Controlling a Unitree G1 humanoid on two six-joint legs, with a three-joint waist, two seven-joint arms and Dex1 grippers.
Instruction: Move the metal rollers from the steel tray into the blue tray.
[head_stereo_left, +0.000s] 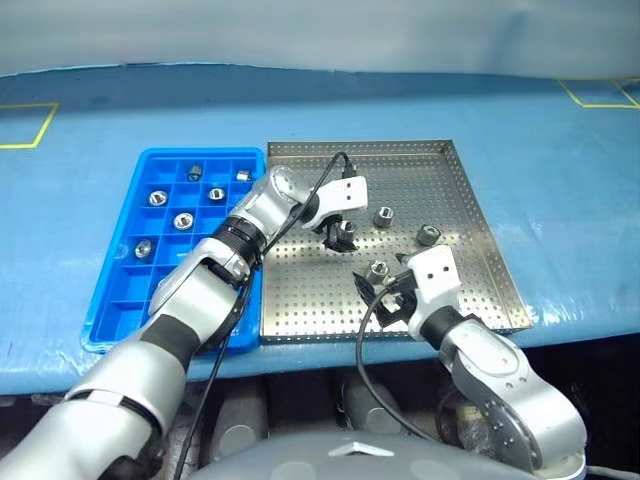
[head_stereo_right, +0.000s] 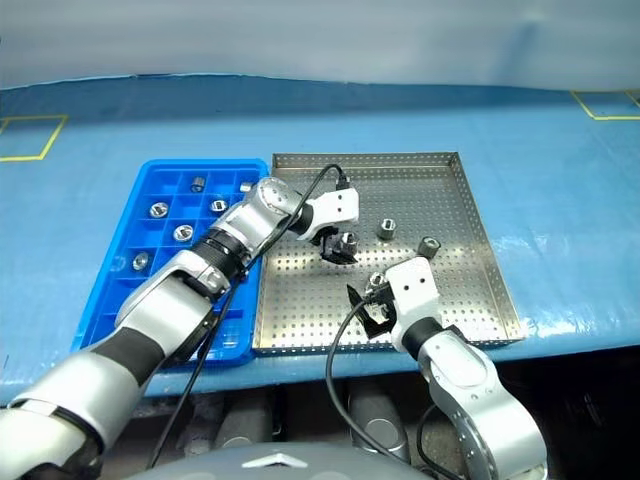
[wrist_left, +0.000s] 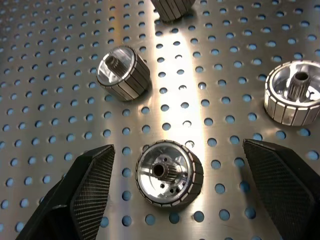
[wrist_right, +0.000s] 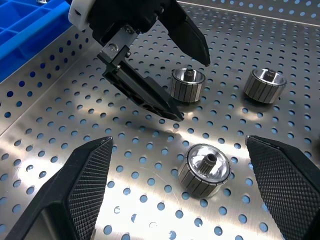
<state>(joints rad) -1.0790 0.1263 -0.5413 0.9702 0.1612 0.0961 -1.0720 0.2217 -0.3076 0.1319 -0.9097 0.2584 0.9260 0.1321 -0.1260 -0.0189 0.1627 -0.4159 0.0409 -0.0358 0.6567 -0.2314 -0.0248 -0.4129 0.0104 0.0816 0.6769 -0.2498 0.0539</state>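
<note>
The sides of the farthest-back metal roller (head_stereo_left: 383, 217) (wrist_right: 265, 86) in the steel tray, beyond the one between my right gripper's fingers, should be gripped next by that gripper.
The steel tray (head_stereo_left: 470, 200) holds several metal rollers. My left gripper (head_stereo_left: 338, 237) reaches in from the blue tray's side and hangs open low over one roller (wrist_left: 169, 172), which stands between its fingers (wrist_left: 85, 190) untouched. My right gripper (wrist_right: 178, 141) is open near the tray's front rim, with another roller (wrist_right: 205, 170) on the floor between its fingers. Two more rollers (head_stereo_left: 383, 215) (head_stereo_left: 428, 236) stand farther back and to the right. The blue tray (head_stereo_left: 110, 300) lies left of the steel tray and has several rollers (head_stereo_left: 183, 221) in its compartments.
Both trays rest on a blue table cover (head_stereo_left: 560, 150), side by side and almost touching. Yellow tape marks (head_stereo_left: 30, 125) lie at the far left and far right. The table's front edge runs just below the trays.
</note>
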